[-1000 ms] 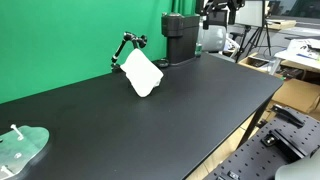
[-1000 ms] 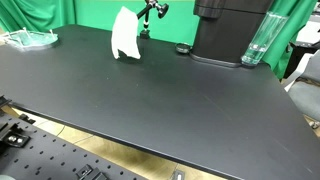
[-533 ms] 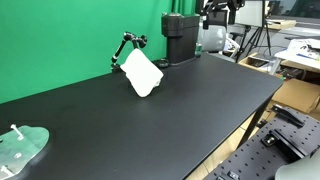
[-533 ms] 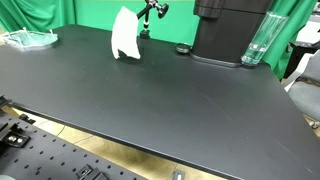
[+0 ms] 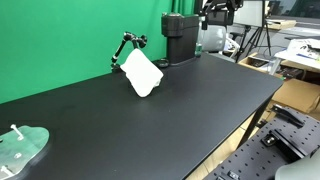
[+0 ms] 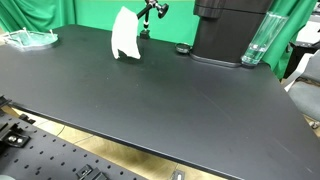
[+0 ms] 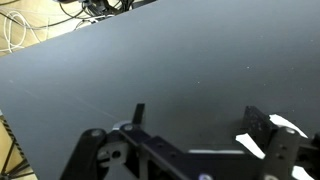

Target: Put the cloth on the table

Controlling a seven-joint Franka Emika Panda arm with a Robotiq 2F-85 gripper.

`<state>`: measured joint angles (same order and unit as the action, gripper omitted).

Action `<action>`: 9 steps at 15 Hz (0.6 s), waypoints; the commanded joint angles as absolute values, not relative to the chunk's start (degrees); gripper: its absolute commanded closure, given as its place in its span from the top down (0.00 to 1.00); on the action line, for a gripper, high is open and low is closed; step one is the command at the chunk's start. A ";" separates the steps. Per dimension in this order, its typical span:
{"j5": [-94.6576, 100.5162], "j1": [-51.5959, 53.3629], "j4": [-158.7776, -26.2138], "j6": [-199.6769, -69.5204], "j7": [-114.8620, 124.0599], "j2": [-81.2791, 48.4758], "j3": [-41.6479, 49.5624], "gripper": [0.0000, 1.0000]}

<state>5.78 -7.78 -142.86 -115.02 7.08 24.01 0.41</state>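
Note:
My gripper is to move next to the upper part (image 5: 145, 64) of the white cloth that is beside the black jointed stand, and close on it there.
The white cloth (image 5: 142, 73) hangs in folds from a small black jointed stand (image 5: 126, 42) at the back of the black table (image 5: 190, 110). Its lower edge is at the tabletop. In both exterior views it is near the green wall, and it also shows in an exterior view (image 6: 124, 35) beside the stand (image 6: 150, 10). In the wrist view my gripper (image 7: 200, 125) is open and empty above bare tabletop (image 7: 150, 60). Part of the cloth is at the lower right of the wrist view. I can make out the gripper in one of the exterior views, at the top edge above the grey chair.
A tall black box (image 5: 180, 35) (image 6: 228, 30) stands at the back of the table, with a clear bottle (image 6: 258, 40) beside it. A pale green disc (image 5: 20, 148) (image 6: 30, 38) lies at the table's far end. Equipment and cables surround the table edges.

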 commanded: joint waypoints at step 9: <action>6.94 4.03 -144.46 -147.65 -1.78 7.56 -5.48 1.00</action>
<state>4.73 3.00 -144.59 -140.15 -1.68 12.00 -4.14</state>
